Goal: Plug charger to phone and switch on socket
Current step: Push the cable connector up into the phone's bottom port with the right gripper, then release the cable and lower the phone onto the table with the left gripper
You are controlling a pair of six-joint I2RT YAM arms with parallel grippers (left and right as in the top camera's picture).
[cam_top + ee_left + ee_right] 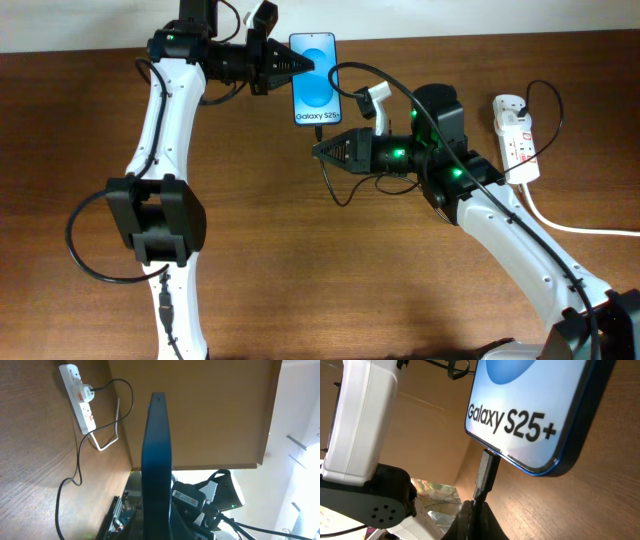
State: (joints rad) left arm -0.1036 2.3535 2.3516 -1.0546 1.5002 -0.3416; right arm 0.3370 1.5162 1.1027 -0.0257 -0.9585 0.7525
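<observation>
Next, my left gripper lets go of the phone onto the bare table just off the tips of my right gripper (291,162).
The phone (314,80) is held above the back centre of the table, its blue screen up. My left gripper (300,66) is shut on its left edge; in the left wrist view the phone (156,445) shows edge-on between the jaws (160,512). My right gripper (320,150) is just below the phone, shut on the charger (318,131). In the right wrist view the charger's black connector (486,472) meets the bottom edge of the phone (535,405), with the fingers (481,520) pinching the cable behind it. The socket (517,135) lies at the right.
A white plug (510,104) with a black cable sits in the socket; it also shows in the left wrist view (84,394). The socket's thick white cord (570,225) runs off to the right. The table's back edge is right behind the phone.
</observation>
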